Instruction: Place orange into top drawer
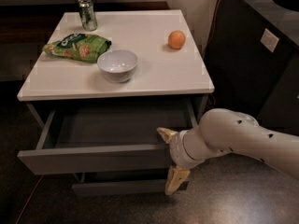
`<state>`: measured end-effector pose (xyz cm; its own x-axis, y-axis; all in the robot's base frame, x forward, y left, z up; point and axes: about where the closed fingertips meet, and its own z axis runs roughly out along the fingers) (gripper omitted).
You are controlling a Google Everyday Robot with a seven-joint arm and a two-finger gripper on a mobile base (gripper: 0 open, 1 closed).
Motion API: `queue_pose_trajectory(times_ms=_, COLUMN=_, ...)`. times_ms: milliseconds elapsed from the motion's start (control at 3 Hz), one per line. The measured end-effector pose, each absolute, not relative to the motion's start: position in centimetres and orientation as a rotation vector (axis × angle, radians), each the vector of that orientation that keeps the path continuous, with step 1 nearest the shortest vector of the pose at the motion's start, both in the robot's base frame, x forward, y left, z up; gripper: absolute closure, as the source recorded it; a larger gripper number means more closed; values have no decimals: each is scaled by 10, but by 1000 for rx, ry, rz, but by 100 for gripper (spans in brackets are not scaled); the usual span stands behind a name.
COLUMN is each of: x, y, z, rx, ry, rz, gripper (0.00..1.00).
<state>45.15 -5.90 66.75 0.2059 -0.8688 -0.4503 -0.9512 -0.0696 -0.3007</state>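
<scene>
The top drawer sticks only partly out from under the table top, so I will take hold of its front edge (pixel 149 148) and pull it wider before I fetch the orange.
The orange (pixel 176 39) sits on the white table top (pixel 154 73), near its far right edge. Below the top, the top drawer (pixel 93 158) is pulled out, its grey inside bare. My gripper (pixel 170 157) is at the right end of the drawer front, open. One finger (pixel 166 134) sits above the front's upper edge and the other hangs below it. The orange lies well away from the gripper, up on the table.
A white bowl (pixel 117 64), a green snack bag (pixel 77 46) and a green can (pixel 87 13) stand on the table's left half. A lower drawer (pixel 117 188) juts out slightly. A dark cabinet (pixel 261 55) stands to the right.
</scene>
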Motion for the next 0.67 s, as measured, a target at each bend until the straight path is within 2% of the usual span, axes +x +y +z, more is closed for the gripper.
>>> queue_pose_trajectory(times_ms=333, x=437, y=-54, z=660, rx=-1943, ry=1727, rz=309, gripper=0)
queue_pose_trajectory(times_ms=667, x=425, y=-53, z=654, rx=-1917, ry=1772, rz=381, gripper=26)
